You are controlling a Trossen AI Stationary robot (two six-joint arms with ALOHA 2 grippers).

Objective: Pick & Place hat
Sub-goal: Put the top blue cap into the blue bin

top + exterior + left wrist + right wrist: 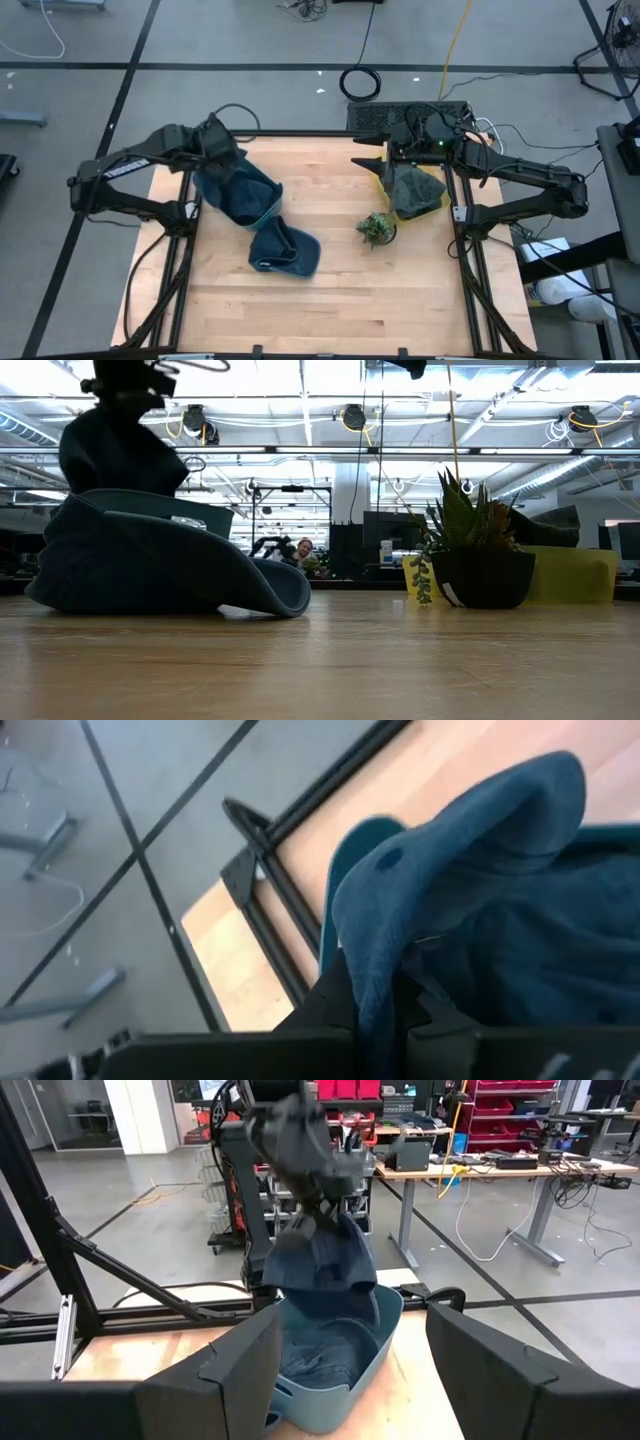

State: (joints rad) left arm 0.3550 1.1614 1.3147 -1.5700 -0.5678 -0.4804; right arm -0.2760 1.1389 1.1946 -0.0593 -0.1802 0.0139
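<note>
I need to set the dark blue hat down inside the teal bin (242, 198) behind the flat-lying hat with my left gripper.
A dark blue hat (240, 192) hangs from my left gripper (214, 140) over a teal bin at the table's far left. The gripper is shut on the hat's cloth (470, 850). In the right wrist view the hat (325, 1265) droops from that gripper, and its lower part (335, 1365) hangs over the bin. A second dark blue hat (285, 250) lies flat on the table nearer the front edge. At the far right my right gripper (368, 164) is held level and open above the table, with nothing between its fingers (240, 1370). My left gripper pinches a bunched fold of the hat's blue cloth (378, 982) between its two fingers. It comes at the fold from above, slanting down. The hat hangs slack below the fingers (115, 455), and its lower part (335, 1380) is held up over the teal bin.
A small spiky plant in a dark pot (377, 228) (480, 565) stands right of centre. An olive cloth thing in a yellow bin (415, 190) lies under my right arm. Bare wood stretches along the front (400, 300). A person shows far behind the table (303, 546).
</note>
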